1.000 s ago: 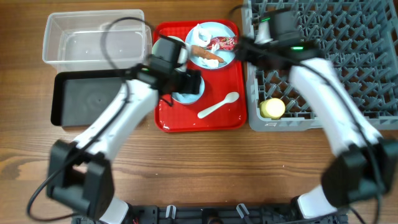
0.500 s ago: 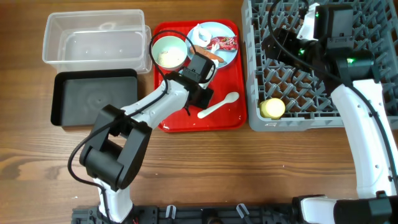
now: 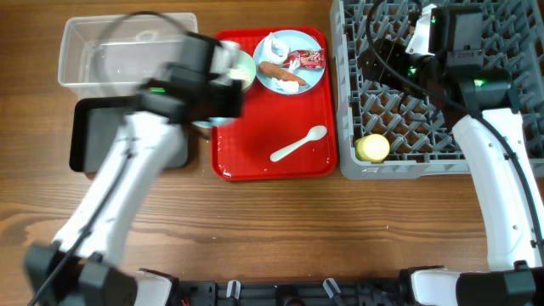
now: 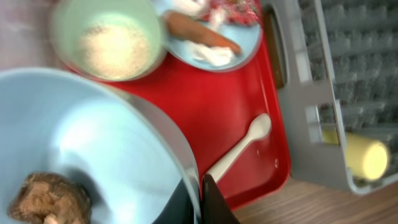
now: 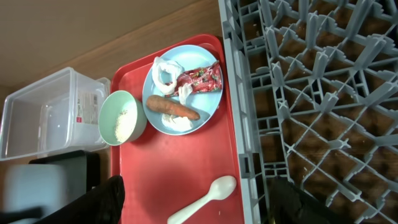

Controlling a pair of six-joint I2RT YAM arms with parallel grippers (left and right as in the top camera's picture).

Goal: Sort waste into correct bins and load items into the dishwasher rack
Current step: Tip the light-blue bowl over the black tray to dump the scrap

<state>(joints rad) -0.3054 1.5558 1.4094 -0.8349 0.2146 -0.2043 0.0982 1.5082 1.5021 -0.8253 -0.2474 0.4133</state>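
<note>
The light blue bowl, now held at the red tray's edge, will go down on the red tray (image 3: 251, 132) (image 4: 164, 132) next to the handle of the white spoon, set there by my left gripper.
My left gripper (image 4: 198, 200) is shut on the rim of a light blue bowl (image 4: 81, 149) with a small brown lump (image 4: 48, 198) inside. Overhead, this blurred gripper (image 3: 214, 100) holds the bowl (image 3: 204, 122) at the red tray's left edge, beside the black tray bin (image 3: 92, 136). The pale green bowl (image 5: 121, 118) holds rice grains (image 4: 113, 45). A light blue plate (image 5: 180, 92) carries the red wrapper (image 5: 200, 78), tissue (image 5: 165, 71) and carrot stick (image 5: 173, 107). The white spoon (image 3: 297, 144) lies on the red tray. My right gripper (image 5: 199, 205) is open above the rack's left edge (image 3: 380, 58).
The clear tub (image 3: 127, 51) stands behind the black tray at the back left. The red serving tray (image 3: 272, 163) sits in the middle. A yellow cup (image 3: 372, 148) lies in the grey dishwasher rack (image 3: 476, 127) at the right, near its front left corner.
My left gripper closed on the light blue bowl's rim and carried it left off the tray's middle. My right arm swung back over the rack, then held still.
</note>
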